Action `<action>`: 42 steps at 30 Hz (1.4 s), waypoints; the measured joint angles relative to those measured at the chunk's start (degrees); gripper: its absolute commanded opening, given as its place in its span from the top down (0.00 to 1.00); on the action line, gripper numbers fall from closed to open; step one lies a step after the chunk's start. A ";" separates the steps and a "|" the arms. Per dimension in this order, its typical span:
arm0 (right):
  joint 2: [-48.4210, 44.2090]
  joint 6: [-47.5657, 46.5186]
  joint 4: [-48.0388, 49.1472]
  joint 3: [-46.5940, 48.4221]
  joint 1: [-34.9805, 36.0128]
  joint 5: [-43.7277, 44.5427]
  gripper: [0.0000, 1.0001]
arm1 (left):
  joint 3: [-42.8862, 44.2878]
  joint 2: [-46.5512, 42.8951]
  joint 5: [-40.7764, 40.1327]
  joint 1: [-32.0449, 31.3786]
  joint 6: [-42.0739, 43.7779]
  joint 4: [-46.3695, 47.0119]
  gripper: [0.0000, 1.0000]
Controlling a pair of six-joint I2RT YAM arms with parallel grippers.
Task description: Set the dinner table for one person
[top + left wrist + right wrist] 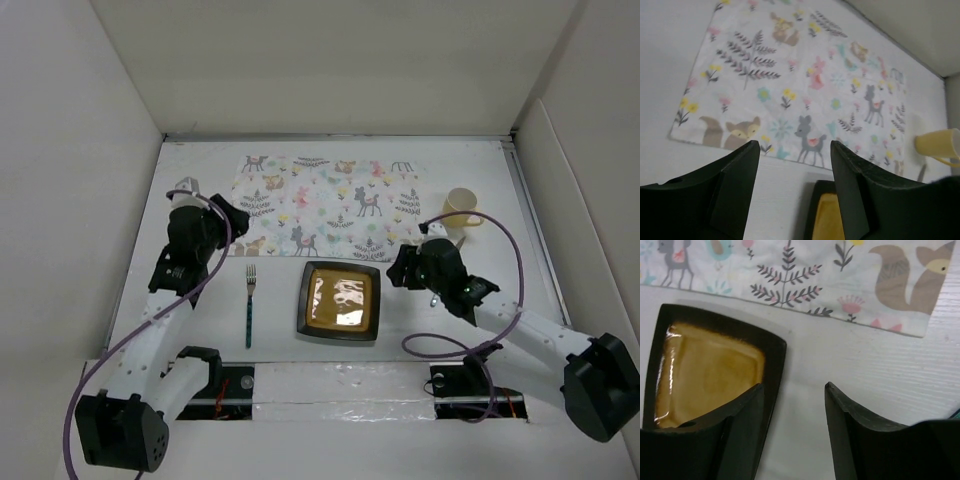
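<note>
The placemat is a little crooked along its near edge, so I need to use my left gripper to pinch its near corner (231, 254) and pull it straight before the plate goes on.
The dinner table (470, 165) is a plain white surface. On it lie a deer-print placemat (325, 205), a square dark plate (340, 302) with an amber centre just in front of the mat, a teal-handled fork (249, 305) left of the plate, and a yellow cup (462, 207) right of the mat. My left gripper (232, 235) is open and empty over the mat's near-left corner (715, 132); it (794, 145) looks at the mat and the plate (827, 215). My right gripper (397, 268) (793, 385) is open and empty, its jaws above the table by the plate's right rim (775, 365).
Off-white panel walls (90, 150) enclose the table on three sides. The cup (937, 144) shows at the right of the left wrist view, with a thin object (921, 172) beside it. A teal sliver (955, 412) shows at the right edge of the right wrist view.
</note>
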 measured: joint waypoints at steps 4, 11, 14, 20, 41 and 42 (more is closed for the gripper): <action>5.92 0.46 1.84 2.36 -1.29 3.65 0.41 | -7.45 -1.01 -8.39 0.33 -4.83 -0.15 0.42; 5.90 0.74 4.35 2.49 -1.31 4.72 0.42 | -9.27 13.79 -16.90 2.34 -11.28 5.18 0.43; 1.81 0.94 6.64 0.37 -0.39 3.52 0.41 | -11.15 17.73 -18.60 3.72 -12.44 5.77 0.44; 1.16 0.72 8.37 -0.52 1.90 1.70 0.41 | -11.10 24.02 -20.48 3.80 -12.83 7.54 0.47; -0.83 -0.17 9.49 -1.29 3.10 1.31 0.40 | -8.59 32.15 -21.35 3.82 -12.72 11.30 1.00; -0.55 -0.17 9.44 -1.29 3.10 1.29 0.39 | -9.31 31.41 -21.22 3.80 -12.70 11.30 1.00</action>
